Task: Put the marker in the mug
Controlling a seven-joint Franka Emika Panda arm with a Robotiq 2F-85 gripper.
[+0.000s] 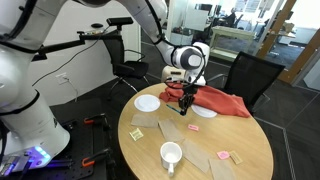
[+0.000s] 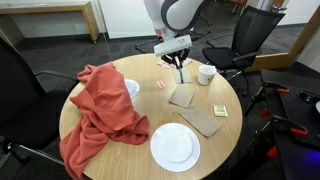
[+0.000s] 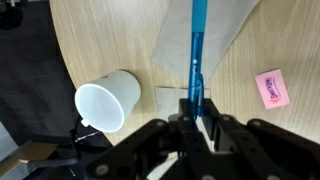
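Observation:
My gripper will release the slim blue marker inside the open top of the white mug (image 1: 173, 154) (image 3: 100, 106), which stands near the front edge of the table.
My gripper (image 3: 195, 108) is shut on the marker (image 3: 197, 48), a slim blue stick that points away from the jaws over a tan paper piece (image 3: 225, 25). The white mug (image 3: 108, 100) stands on the wooden table to the left of the marker in the wrist view, apart from it, its open top showing. In both exterior views the gripper (image 1: 186, 99) (image 2: 180, 70) hangs above the table with the marker pointing down. The mug (image 1: 171, 155) sits near the table's front edge in one of them, and just beside the gripper (image 2: 206, 73) in the one across.
A red cloth (image 2: 105, 112) (image 1: 222, 101) is heaped on the round table. A flat white plate (image 2: 174, 146) (image 1: 147, 102), tan paper pieces (image 2: 203, 120), a pink packet (image 3: 271, 88) and a yellow packet (image 2: 220, 110) lie around. Black chairs (image 2: 250, 40) stand by the table.

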